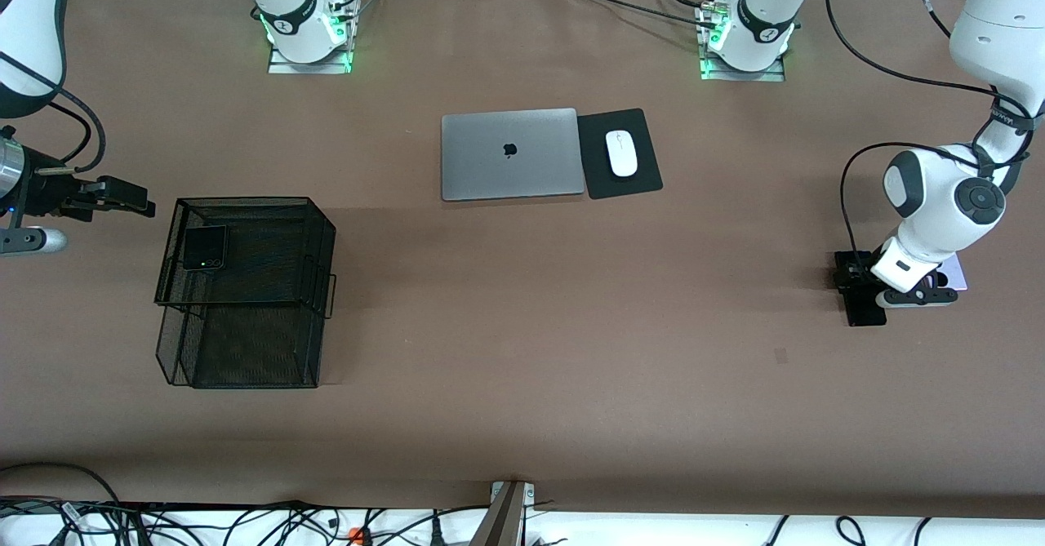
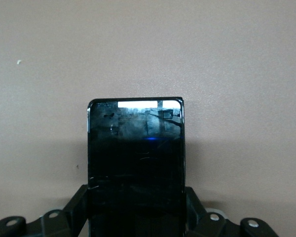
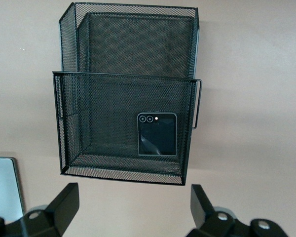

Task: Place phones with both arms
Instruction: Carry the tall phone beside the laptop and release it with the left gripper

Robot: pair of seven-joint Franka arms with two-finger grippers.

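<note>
I will use my left gripper to set the black slab phone down on the table, just off the grey laptop's front edge [image 1: 525, 253].
A long flat black slab phone [image 1: 864, 308] [image 2: 135, 148] lies at the table's surface toward the left arm's end. My left gripper [image 1: 857, 283] [image 2: 136, 200] is shut on it, one finger [image 2: 78, 203] against each long side. A pale lilac-white phone [image 1: 957, 272] shows as a corner under that arm's wrist. The small black flip phone [image 1: 203, 247] [image 3: 157, 134] rests in the upper tier of a black mesh basket [image 1: 269, 342] [image 3: 123, 49]. Beside that basket, toward the right arm's end, my right gripper [image 1: 131, 197] [image 3: 133, 202] hangs open and holds nothing.
A shut grey laptop [image 1: 510, 154] lies mid-table nearer the bases, with a white mouse [image 1: 621, 153] on a black pad [image 1: 637, 183] beside it. Cables run along the table's front edge.
</note>
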